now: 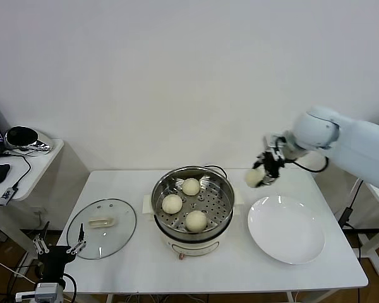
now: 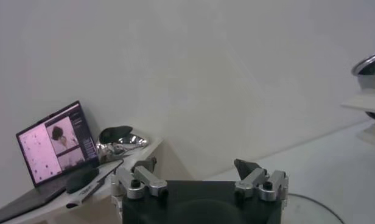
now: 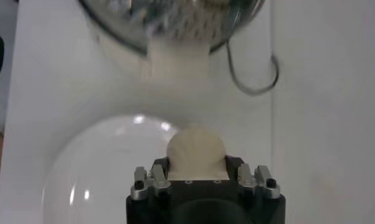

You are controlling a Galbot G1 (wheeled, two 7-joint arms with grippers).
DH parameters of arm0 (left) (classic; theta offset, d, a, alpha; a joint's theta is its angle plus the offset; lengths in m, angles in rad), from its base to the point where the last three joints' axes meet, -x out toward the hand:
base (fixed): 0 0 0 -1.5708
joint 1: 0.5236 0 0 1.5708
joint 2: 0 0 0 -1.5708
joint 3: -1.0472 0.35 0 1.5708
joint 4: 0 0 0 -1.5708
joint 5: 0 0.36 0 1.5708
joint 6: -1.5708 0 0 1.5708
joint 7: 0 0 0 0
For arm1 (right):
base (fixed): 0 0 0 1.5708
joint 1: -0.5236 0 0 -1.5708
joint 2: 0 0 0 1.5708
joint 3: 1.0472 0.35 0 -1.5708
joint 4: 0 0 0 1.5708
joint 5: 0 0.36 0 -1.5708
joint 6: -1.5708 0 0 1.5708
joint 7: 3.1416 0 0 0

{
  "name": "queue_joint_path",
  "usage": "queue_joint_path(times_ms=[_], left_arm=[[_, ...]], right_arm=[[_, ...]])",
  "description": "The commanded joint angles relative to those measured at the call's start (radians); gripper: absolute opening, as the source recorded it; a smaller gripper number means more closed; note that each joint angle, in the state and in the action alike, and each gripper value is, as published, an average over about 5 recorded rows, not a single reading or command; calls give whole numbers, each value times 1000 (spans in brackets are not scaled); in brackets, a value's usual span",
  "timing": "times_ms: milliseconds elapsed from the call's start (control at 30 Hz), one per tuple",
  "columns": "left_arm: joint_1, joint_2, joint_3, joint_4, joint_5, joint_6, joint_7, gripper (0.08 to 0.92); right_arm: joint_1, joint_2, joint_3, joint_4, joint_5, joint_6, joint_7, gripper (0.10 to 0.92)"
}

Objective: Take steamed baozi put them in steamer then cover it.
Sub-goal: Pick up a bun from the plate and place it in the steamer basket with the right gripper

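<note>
Next, my right gripper lets go of the baozi on the steamer tray's bare side point(image 1: 210, 200) nearest the white plate.
The steel steamer point(image 1: 193, 222) stands at the table's middle with three cream-white baozi point(image 1: 172, 203) on its perforated tray. My right gripper point(image 1: 264, 173) is shut on the fourth baozi point(image 1: 253, 178) and holds it in the air between the steamer and the white plate; the right wrist view shows this baozi point(image 3: 195, 151) clamped between the jaws, above the plate. The glass cover point(image 1: 102, 228) with its cream handle lies flat on the table left of the steamer. My left gripper point(image 1: 58, 249) is open and parked low, off the table's front left corner; it also shows in the left wrist view point(image 2: 199, 173).
An empty white plate point(image 1: 286, 228) lies right of the steamer. A side table point(image 1: 25, 165) at far left holds a laptop, a mouse and a shiny object. The steamer's cable point(image 3: 251, 79) loops behind it.
</note>
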Motion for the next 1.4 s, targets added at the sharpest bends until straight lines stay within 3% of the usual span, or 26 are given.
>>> queue_joint_path(times_ms=[33,300,1100,1233,1400], left_arm=[[1,-2,1,-1,0,-2,-1,823],[13,-5,-8,-23,-1,-4,-2,823],[6,-11,-5,-21,-1,-4,-3,823],[7,-11,-8,-22,-2,-4,-3,823],[5,-10,-10,-23,-3,-4,-4,823]], right_arm=[[173,294,-159,16,306,-154,103,577],[15,388,-137,-62,272,-209,141,577],[-148,360,-86,-156,123,-197,151,584],[-145,343,-64,-152,100,-182,151,655],[-109,275,-8,-98,106,-168,143,799]])
